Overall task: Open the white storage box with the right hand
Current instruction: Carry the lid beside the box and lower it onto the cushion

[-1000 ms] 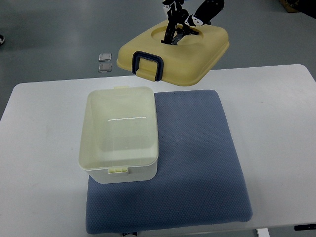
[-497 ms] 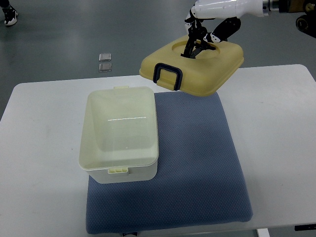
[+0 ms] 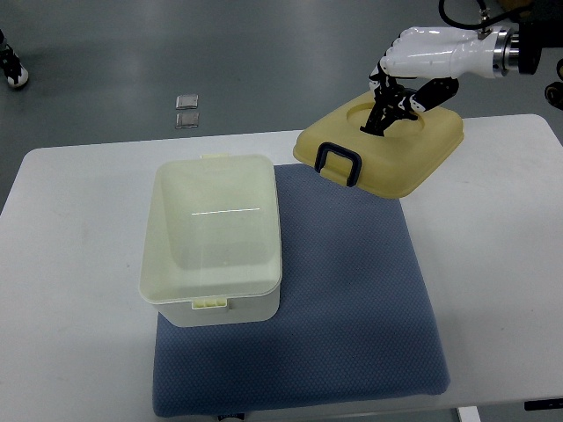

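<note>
My right gripper has the pale yellow lid, which hangs tilted above the mat's far corner. Next, I release it on the blue mat's far part [image 3: 358, 221] beside the white storage box.
The white storage box [image 3: 214, 237] stands open on the left part of the blue mat [image 3: 352, 290], its inside bare. Its pale yellow lid [image 3: 383, 149] with a dark blue latch [image 3: 339, 163] hangs tilted above the mat's far right corner. My right hand [image 3: 393, 110] comes in from the upper right and is shut on the handle in the lid's round recess. Of the left arm, only the hand's fingers show, at the upper left edge.
The mat lies on a white table [image 3: 501, 229]. Two small square pieces [image 3: 186, 111] lie on the grey floor beyond the table's far edge. A shoe [image 3: 9, 69] shows at the upper left edge.
The right hand has carried the lid to the right and lower, from above the table's far edge to over the mat's far right corner. The box has stayed put.
</note>
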Controlling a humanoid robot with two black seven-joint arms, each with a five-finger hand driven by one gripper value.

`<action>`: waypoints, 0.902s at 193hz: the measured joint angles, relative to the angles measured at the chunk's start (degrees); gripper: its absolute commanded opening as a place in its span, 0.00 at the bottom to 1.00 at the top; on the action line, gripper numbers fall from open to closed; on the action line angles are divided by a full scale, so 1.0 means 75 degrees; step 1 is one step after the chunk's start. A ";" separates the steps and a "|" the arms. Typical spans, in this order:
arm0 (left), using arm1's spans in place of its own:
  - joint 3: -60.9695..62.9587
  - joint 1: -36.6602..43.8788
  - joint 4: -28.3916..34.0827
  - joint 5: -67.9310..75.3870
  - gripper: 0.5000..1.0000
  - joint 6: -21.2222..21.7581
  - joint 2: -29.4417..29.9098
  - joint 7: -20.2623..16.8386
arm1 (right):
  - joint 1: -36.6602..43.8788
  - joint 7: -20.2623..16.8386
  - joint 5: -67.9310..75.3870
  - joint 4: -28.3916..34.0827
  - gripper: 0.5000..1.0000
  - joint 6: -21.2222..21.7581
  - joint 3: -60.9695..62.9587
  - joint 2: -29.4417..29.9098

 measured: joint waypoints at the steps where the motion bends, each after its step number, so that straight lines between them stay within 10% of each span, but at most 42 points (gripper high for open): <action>1: 0.0000 0.0000 0.0000 0.0000 1.00 0.0000 0.0000 0.0000 | -0.0006 0.0000 -0.0001 -0.0010 0.00 -0.0015 -0.0012 0.0000; 174: -0.0001 0.0001 0.0000 0.0000 1.00 0.0000 0.0000 0.0000 | -0.1450 0.0000 -0.0081 -0.0724 0.00 -0.0903 -0.0255 0.0848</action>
